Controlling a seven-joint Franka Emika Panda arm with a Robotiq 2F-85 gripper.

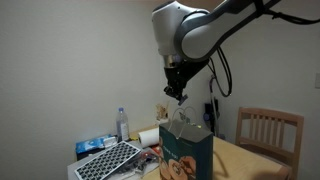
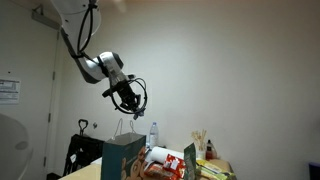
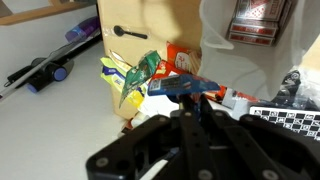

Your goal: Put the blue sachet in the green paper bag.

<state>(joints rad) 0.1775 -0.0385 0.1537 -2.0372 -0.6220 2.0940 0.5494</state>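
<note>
I will drop the blue sachet from my gripper between the white handles, into the open top of the green paper bag point(image 1: 184, 123) point(image 3: 247, 52).
The green paper bag point(image 1: 190, 152) stands upright on the table, with white looped handles and a pastry picture on its front. It also shows in an exterior view point(image 2: 121, 158). My gripper point(image 1: 176, 93) hangs in the air just above the bag's handles, as both exterior views show point(image 2: 130, 101). In the wrist view the fingers point(image 3: 190, 97) are close together and pinch the blue sachet point(image 3: 180, 86) at their tips. The bag's open top is plain to see at the upper right of the wrist view.
A water bottle point(image 1: 123, 123), a blue box point(image 1: 92, 146) and a black-and-white checkerboard point(image 1: 110, 160) sit beside the bag. A wooden chair point(image 1: 268, 130) stands behind the table. Several snack packets point(image 3: 130, 75) lie on the table point(image 3: 60, 120).
</note>
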